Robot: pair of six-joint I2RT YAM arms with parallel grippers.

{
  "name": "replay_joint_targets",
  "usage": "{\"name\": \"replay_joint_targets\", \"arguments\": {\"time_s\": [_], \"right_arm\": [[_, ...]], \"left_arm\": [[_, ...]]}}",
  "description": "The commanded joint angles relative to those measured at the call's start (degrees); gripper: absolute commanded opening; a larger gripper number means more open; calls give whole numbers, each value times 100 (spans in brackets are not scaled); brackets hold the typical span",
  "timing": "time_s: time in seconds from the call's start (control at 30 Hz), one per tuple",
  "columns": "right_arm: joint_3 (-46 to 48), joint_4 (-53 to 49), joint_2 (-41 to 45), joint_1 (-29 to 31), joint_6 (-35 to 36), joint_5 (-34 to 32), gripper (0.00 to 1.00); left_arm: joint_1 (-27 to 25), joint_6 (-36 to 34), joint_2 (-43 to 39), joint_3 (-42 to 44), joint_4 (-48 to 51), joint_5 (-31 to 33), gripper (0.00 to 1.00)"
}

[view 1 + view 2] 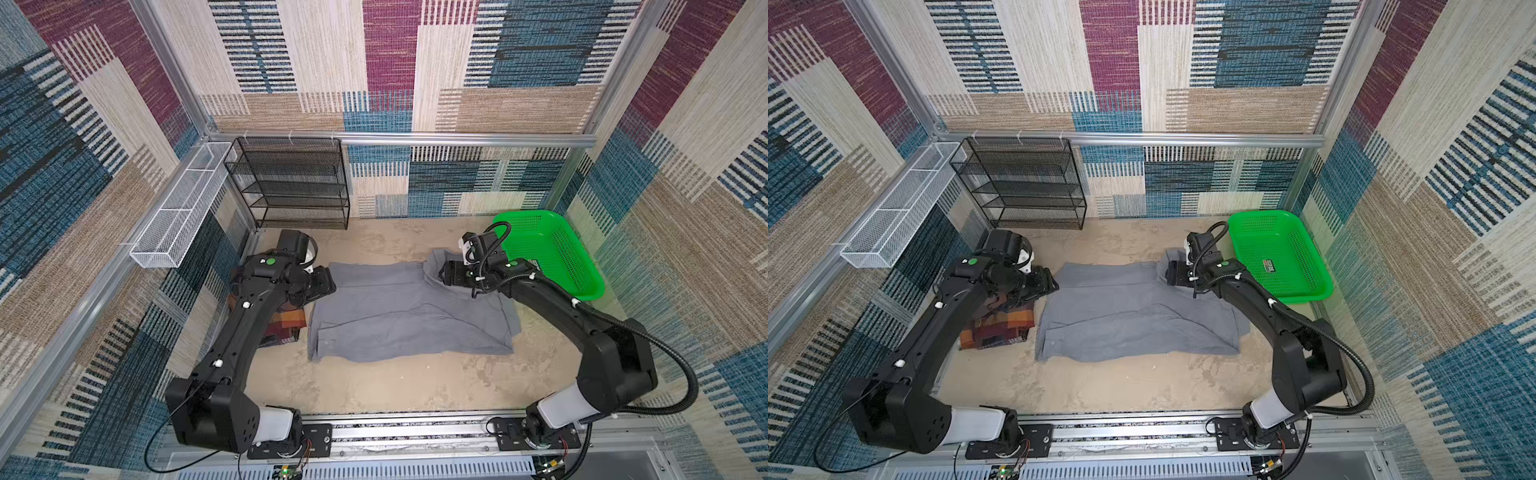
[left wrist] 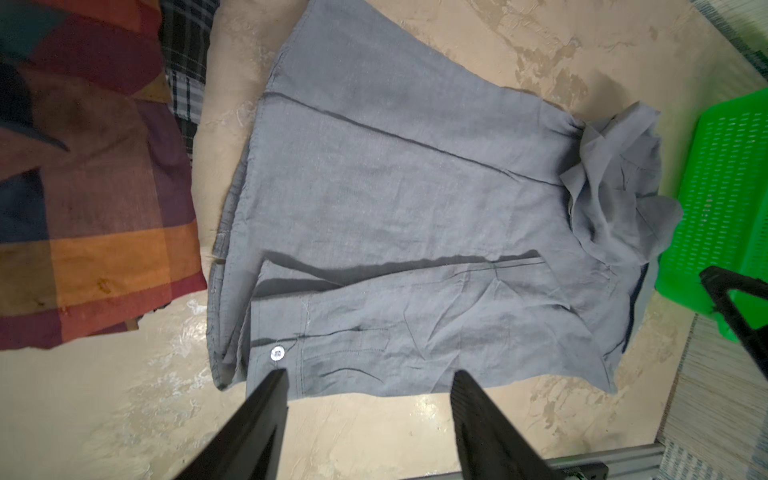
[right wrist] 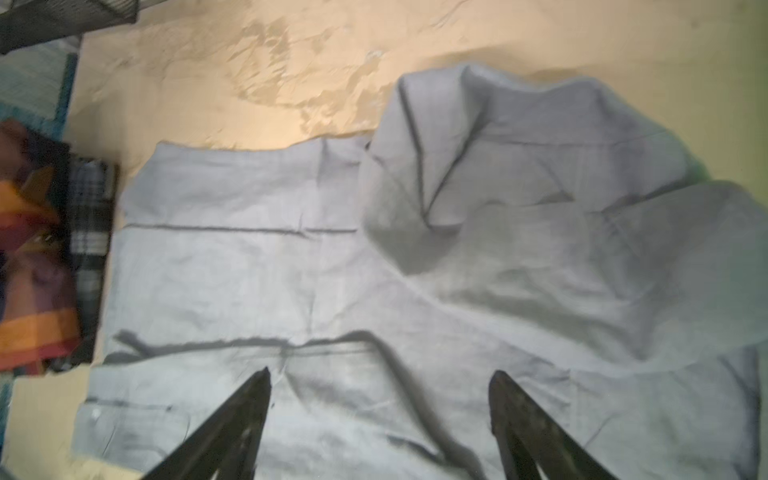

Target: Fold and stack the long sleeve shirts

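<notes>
Next, my right gripper moves next to the sleeve's loose end (image 1: 485, 292) (image 3: 680, 300) on the gray shirt, beside the green mesh basket, and closes there.
A plain gray long sleeve shirt (image 1: 411, 316) (image 1: 1138, 316) lies spread on the tan table, its collar end bunched toward the right. The plaid long sleeve shirt (image 1: 286, 328) (image 1: 1000, 328) sits folded at its left, partly under my left arm. My left gripper (image 1: 326, 286) (image 1: 1050, 284) hovers at the gray shirt's far left corner. In the left wrist view it (image 2: 370, 374) is open and empty over the hem by a white button. My right gripper (image 1: 446, 276) (image 1: 1171, 272) hangs over the collar end. The right wrist view shows it (image 3: 380, 372) open above gray cloth (image 3: 374, 270).
A green mesh basket (image 1: 548, 253) (image 1: 1279, 253) stands tilted at the back right, close behind my right arm. A black mesh shelf (image 1: 291, 183) stands at the back left, with a white wire basket (image 1: 178, 212) on the left wall. Bare table lies in front of the shirt.
</notes>
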State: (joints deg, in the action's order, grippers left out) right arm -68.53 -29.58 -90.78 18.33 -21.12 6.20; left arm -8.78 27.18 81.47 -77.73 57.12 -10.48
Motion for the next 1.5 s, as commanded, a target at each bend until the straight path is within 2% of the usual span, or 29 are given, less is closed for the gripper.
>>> {"name": "replay_joint_targets", "arguments": {"time_s": [0.0, 0.17, 0.37, 0.5, 0.57, 0.67, 0.73, 0.9, 1.0, 1.27, 1.47], "right_arm": [[32, 43, -318, -425, -199, -466, 86], [289, 138, -444, -1065, -464, -735, 87], [289, 192, -829, -1184, -575, -789, 87], [295, 309, -932, -1209, -588, -856, 84], [340, 405, -945, -1216, -578, -837, 79], [377, 551, -1010, -1229, -513, -698, 61], [376, 641, -1076, -1235, -439, -584, 44], [358, 716, -1249, -1244, -402, -262, 16], [364, 767, -1061, -1243, -411, -40, 0], [63, 525, -175, -1243, -389, 155, 0], [-164, 619, 485, -1235, -527, 799, 0]], "left_arm": [[62, -187, 503, -193, -211, -30, 71], [427, 94, 1475, -699, -21, -397, 76], [639, 467, 2181, -978, -166, -630, 78], [640, 541, 2592, -1336, -130, -376, 78], [640, 525, 2808, -1560, -90, -254, 78], [630, 508, 3105, -1806, -55, -158, 77], [625, 514, 3269, -1923, -67, -91, 77], [604, 512, 3612, -2259, -27, 2, 76], [562, 491, 3768, -2542, 15, 110, 76], [482, 327, 4386, -3325, 208, 379, 75], [447, 226, 4617, -3596, 185, 421, 76]]}}
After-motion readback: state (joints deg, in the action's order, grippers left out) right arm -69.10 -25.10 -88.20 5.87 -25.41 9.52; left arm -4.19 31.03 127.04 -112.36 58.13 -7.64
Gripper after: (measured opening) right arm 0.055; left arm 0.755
